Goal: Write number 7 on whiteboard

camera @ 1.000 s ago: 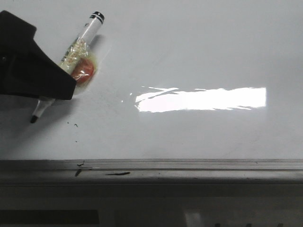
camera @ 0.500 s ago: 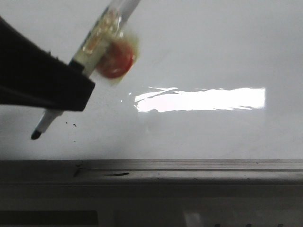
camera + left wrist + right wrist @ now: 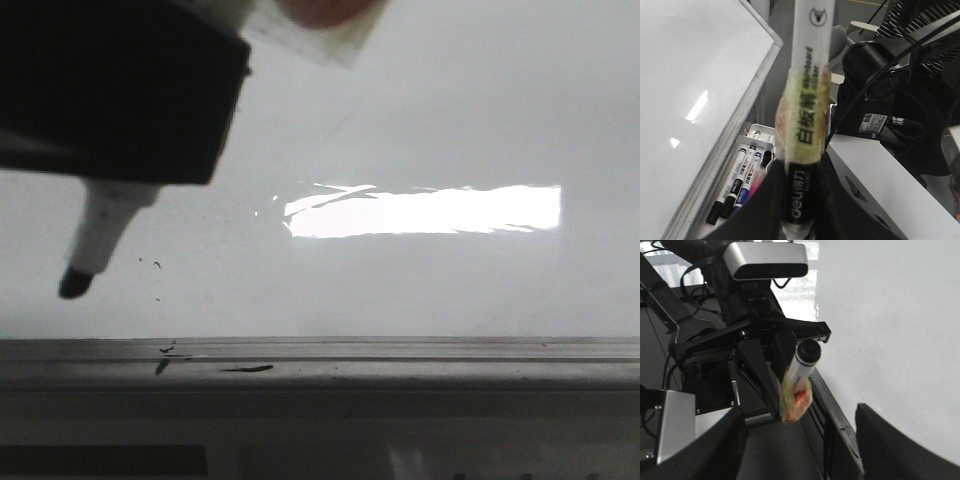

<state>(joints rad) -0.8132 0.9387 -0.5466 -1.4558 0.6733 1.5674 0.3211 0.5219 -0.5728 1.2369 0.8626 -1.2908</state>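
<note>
The whiteboard marker is still in my left gripper, and my right gripper needs to next close on the marker's tape-wrapped part (image 3: 325, 18) (image 3: 796, 399).
The whiteboard (image 3: 450, 120) fills the front view, glossy white with a bright rectangular reflection and a grey edge rail (image 3: 400, 360). No number 7 shows on it, only tiny black specks near the lower left. My left gripper (image 3: 120, 110) looms large and dark at the upper left, shut on a black-tipped whiteboard marker (image 3: 105, 235) whose tip hangs just off the board. In the left wrist view the fingers (image 3: 765, 210) clamp the tape-wrapped marker (image 3: 807, 100). My right gripper (image 3: 800, 450) is open and empty, off the board's edge, looking at the marker (image 3: 802, 370).
A white tray (image 3: 752, 131) with several spare markers sits below the board's rail. A white box (image 3: 880, 185) lies beside it. Dark cables and arm hardware stand behind. A camera (image 3: 765, 260) sits on top of the left arm. The board (image 3: 890, 315) lies to the right gripper's side.
My left gripper with the marker has come much nearer the front camera, now filling the upper left. The marker tip stays near the lower left of the board.
</note>
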